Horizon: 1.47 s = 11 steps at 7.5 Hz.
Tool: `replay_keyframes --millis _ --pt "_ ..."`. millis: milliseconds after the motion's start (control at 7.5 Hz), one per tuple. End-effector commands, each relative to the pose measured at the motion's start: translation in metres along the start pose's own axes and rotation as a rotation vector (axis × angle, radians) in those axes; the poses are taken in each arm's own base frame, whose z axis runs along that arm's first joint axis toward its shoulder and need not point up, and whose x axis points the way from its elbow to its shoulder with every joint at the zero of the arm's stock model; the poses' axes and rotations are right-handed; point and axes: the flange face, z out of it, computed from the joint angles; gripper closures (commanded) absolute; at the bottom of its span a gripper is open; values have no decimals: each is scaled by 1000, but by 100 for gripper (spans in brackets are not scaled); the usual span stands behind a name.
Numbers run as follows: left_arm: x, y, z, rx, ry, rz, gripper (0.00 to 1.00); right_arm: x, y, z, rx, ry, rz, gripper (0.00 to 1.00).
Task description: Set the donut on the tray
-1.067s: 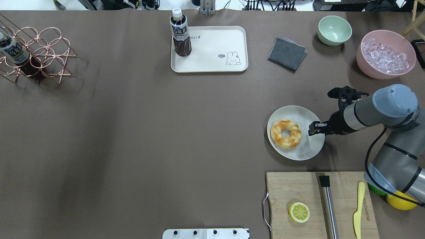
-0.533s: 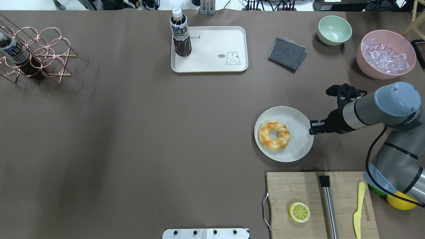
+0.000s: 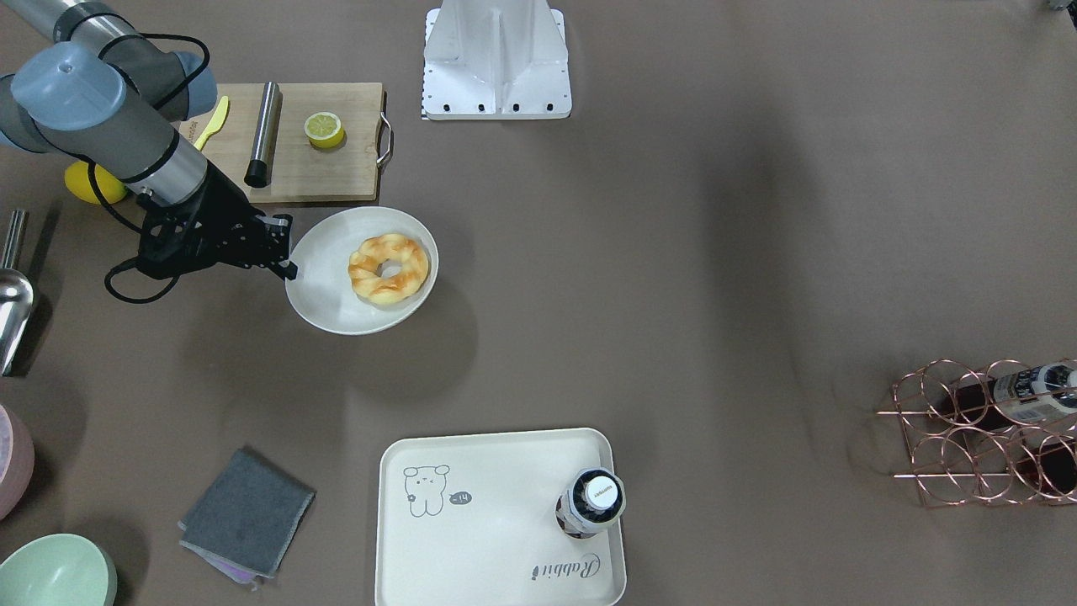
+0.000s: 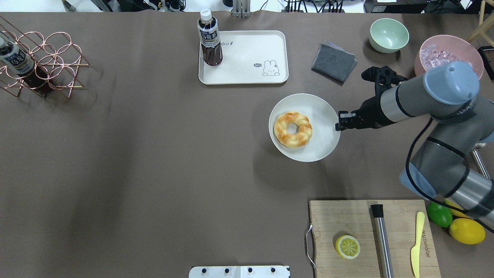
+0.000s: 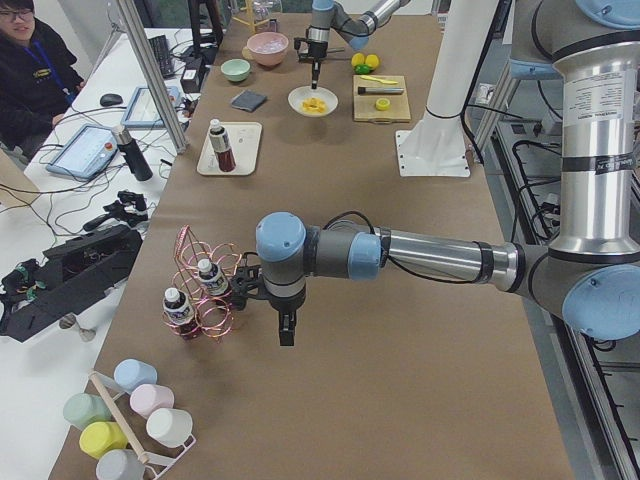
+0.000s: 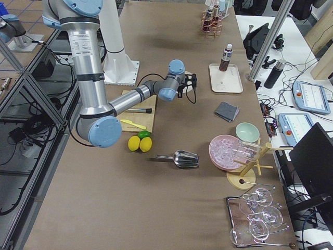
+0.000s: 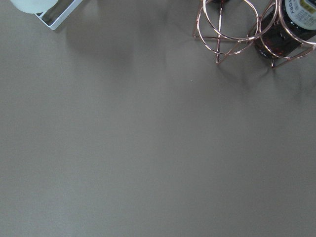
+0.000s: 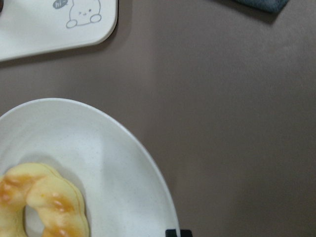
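Next, my right gripper lets go of the plate with the donut over the bear drawing on the cream tray [image 3: 451, 518], next to the bottle.
The donut [image 4: 292, 129], twisted, golden with orange-brown patches, lies on a round white plate [image 4: 320, 112]. My right gripper [image 4: 339, 124] is shut on the plate's right rim and holds it just above the table, judging by its shadow. The front view shows the same grip [image 3: 290, 268] on the plate [image 3: 324, 295] with the donut [image 3: 389, 268]. The cream tray [image 4: 251, 58] lies beyond the plate at the far side, with a bottle [image 4: 209, 38] standing on its left end. My left gripper [image 5: 286, 330] hangs over bare table near the copper rack; I cannot tell its state.
A grey cloth [image 4: 334, 61], a green bowl [image 4: 388, 34] and a pink bowl of ice [image 4: 436, 54] lie right of the tray. A cutting board [image 4: 347, 216] with a halved lemon [image 4: 347, 246] is at the near right. A copper rack [image 4: 42, 61] stands far left.
My right gripper has carried the plate with the donut left and away from the robot, toward the tray. The donut stays on the plate.
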Motion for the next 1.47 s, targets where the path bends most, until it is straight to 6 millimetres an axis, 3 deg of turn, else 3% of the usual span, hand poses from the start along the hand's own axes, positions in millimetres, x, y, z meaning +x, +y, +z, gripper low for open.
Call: replay_keyframes --millis 0,133,267,400,800,1067,1333 --pt "3 -2 -3 6 -1 4 2 -66 -102 20 18 78 99 100" --pt "3 -2 -3 7 1 5 2 -83 -144 30 0 84 132 100" --pt "4 -4 -4 11 -1 8 2 -85 -179 36 -33 90 164 100" --pt "6 -5 -6 13 -2 10 2 -84 -199 34 -25 103 180 100" --pt "5 -5 -5 12 -4 9 2 -100 -237 58 -42 148 224 100" --pt "6 -8 -5 12 -3 10 2 -112 -265 86 -69 201 261 100" --pt "6 -10 -5 14 -5 11 2 -135 -278 94 -75 219 269 100"
